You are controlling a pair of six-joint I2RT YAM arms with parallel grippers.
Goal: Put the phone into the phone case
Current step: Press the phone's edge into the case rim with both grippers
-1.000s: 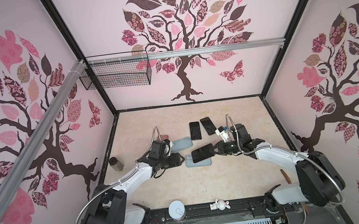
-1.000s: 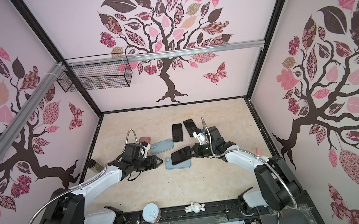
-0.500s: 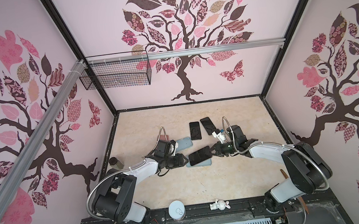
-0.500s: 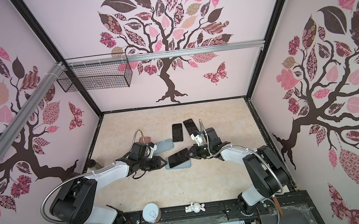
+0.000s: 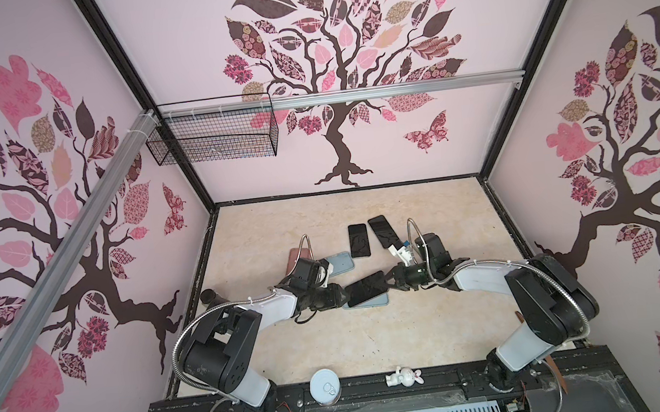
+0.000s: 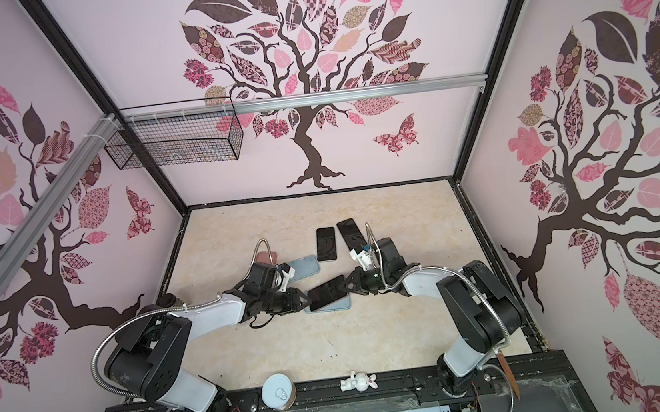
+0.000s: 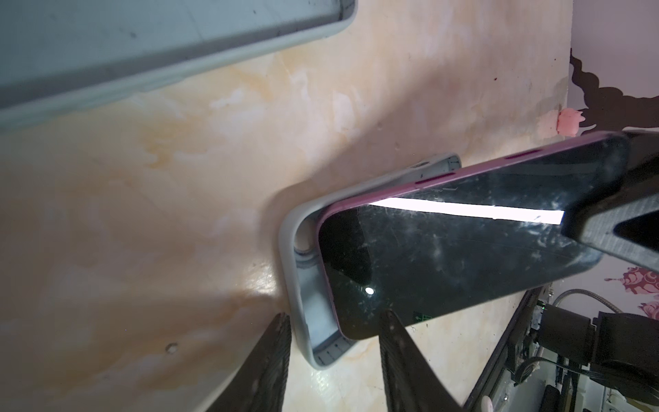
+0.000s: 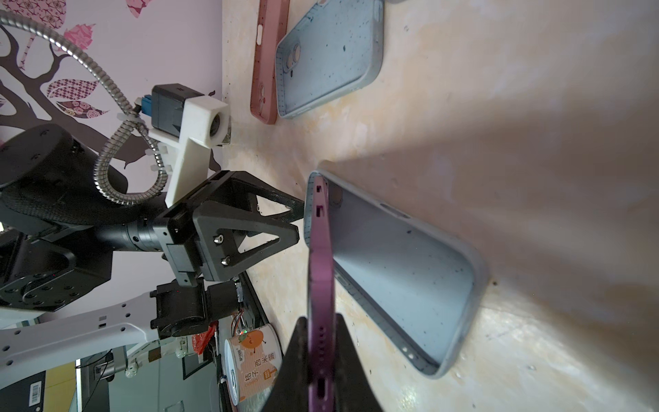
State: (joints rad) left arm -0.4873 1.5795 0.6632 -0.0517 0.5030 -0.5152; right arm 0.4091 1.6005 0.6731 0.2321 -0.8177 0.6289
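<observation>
The robot's right gripper will release the phone's raised end inside the blue-grey case [image 5: 371, 293] [image 8: 398, 274] between the robot's two grippers.
A phone [image 5: 366, 289] with a black screen and purple edge is tilted, its lower end set inside a blue-grey phone case [image 5: 376, 302] that lies flat on the floor. My right gripper [image 5: 388, 282] is shut on the phone's raised end; in the right wrist view its fingers clamp the purple edge [image 8: 321, 317]. My left gripper [image 5: 340, 296] is at the opposite end, open. In the left wrist view its fingers [image 7: 337, 314] straddle the case's end wall [image 7: 303, 285] and the phone's lower corner [image 7: 445, 264]. Both top views show the phone [image 6: 327, 293] between the two grippers.
Behind the work spot lie two black phones [image 5: 358, 240] [image 5: 383, 230], a second blue-grey case [image 5: 340, 263] and a pink case [image 5: 298, 256]. A tin can [image 5: 324, 387] and a white figurine [image 5: 402, 377] stand on the front rail. A small dark jar [image 5: 208, 297] sits by the left wall.
My left gripper has moved right up to the case's end, and its jaws have narrowed. The right gripper has brought the phone slightly left and lower into the case.
</observation>
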